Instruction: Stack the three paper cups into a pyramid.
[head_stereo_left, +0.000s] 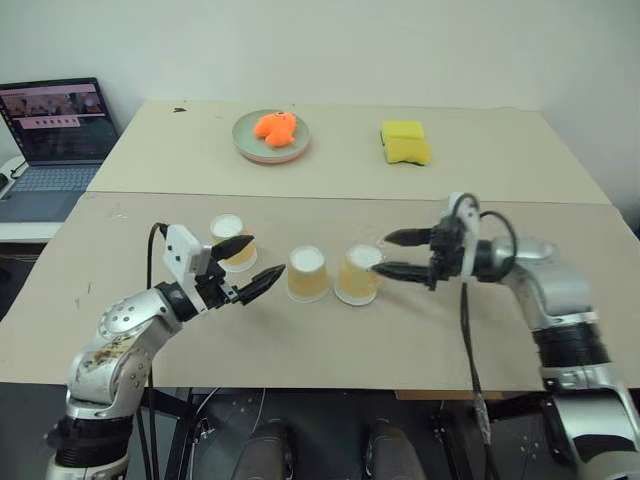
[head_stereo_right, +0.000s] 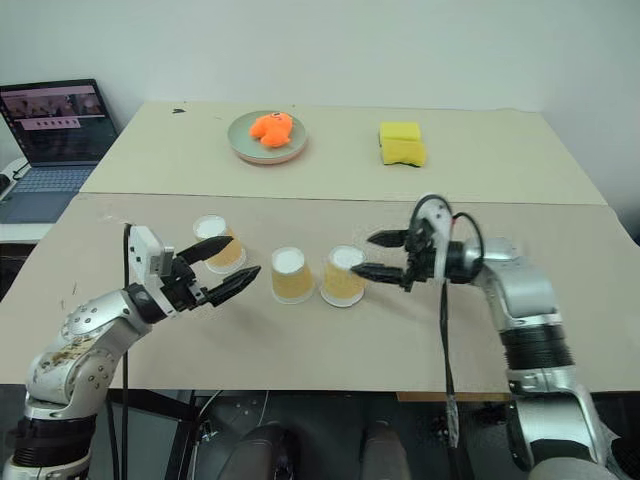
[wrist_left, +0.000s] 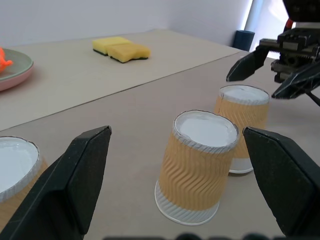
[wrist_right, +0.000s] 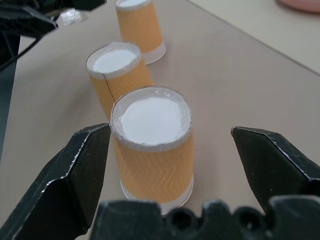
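The robot's left gripper should close on the sides of the paper cup (head_stereo_left: 241, 259) (wrist_left: 21, 191) nearest the green plate, because the other cups already stand together as the base.
Three paper cups stand upside down in a row on the tan table (head_stereo_left: 330, 350): the left cup (head_stereo_left: 229, 240), the middle cup (head_stereo_left: 308, 273) and the right cup (head_stereo_left: 359, 274). The middle and right cups stand close side by side. My left gripper (head_stereo_left: 262, 258) is open, held level between the left and middle cups, its fingers empty. To the right of the right cup, my right gripper (head_stereo_left: 387, 253) stands open with its fingertips near the cup's top and nothing held. In the right wrist view that cup (wrist_right: 152, 145) sits between the spread fingers, apart from both.
On the far table half sit a green plate (head_stereo_left: 246, 146) with an orange item (head_stereo_left: 275, 127) and two yellow sponges (head_stereo_left: 405, 143). An open laptop (head_stereo_left: 55, 140) stands at the far left, beside the table. A seam runs across between the two table halves.
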